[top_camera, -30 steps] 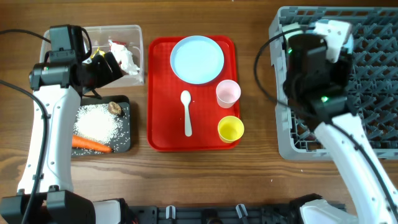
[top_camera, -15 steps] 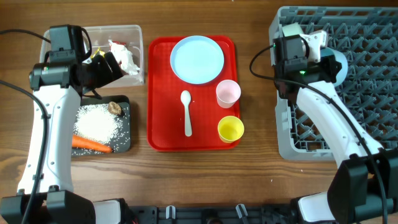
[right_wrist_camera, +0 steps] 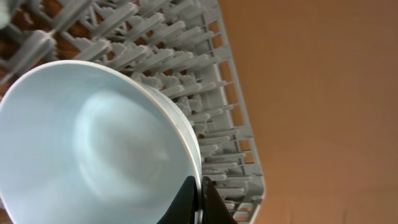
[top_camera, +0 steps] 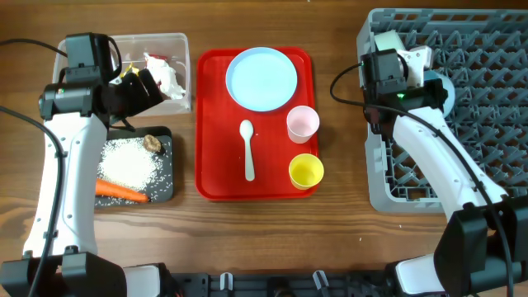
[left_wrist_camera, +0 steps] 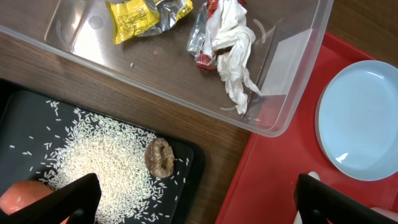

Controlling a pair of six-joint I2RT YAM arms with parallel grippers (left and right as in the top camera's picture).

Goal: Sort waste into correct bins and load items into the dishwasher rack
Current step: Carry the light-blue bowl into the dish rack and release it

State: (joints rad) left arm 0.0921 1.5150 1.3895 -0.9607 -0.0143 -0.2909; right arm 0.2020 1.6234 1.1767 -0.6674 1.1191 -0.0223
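I need to use my right gripper to set the light blue bowl down in the grey dishwasher rack (top_camera: 410,115), in front of the pale green dish.
My right gripper (right_wrist_camera: 200,200) is shut on the rim of a light blue bowl (right_wrist_camera: 93,143), held on edge over the back left of the grey dishwasher rack (top_camera: 487,124); the bowl's edge (top_camera: 443,87) shows beside the arm. My left gripper (left_wrist_camera: 199,208) is open and empty, above the gap between the black tray (left_wrist_camera: 25,118) and the clear tub (left_wrist_camera: 292,93). The tub holds a yellow wrapper (left_wrist_camera: 140,15) and a red-white wrapper (left_wrist_camera: 227,43). The black tray holds rice (left_wrist_camera: 93,155), a brown lump (left_wrist_camera: 160,157) and a carrot (top_camera: 121,191).
The red tray (top_camera: 214,124) in the middle carries a light blue plate (top_camera: 261,77), a white spoon (top_camera: 247,148), a pink cup (top_camera: 303,123) and a yellow cup (top_camera: 306,171). Bare wood lies between the red tray and the rack.
My right arm has come down from high over the rack to its back left part, still holding the bowl. The left arm has not moved.
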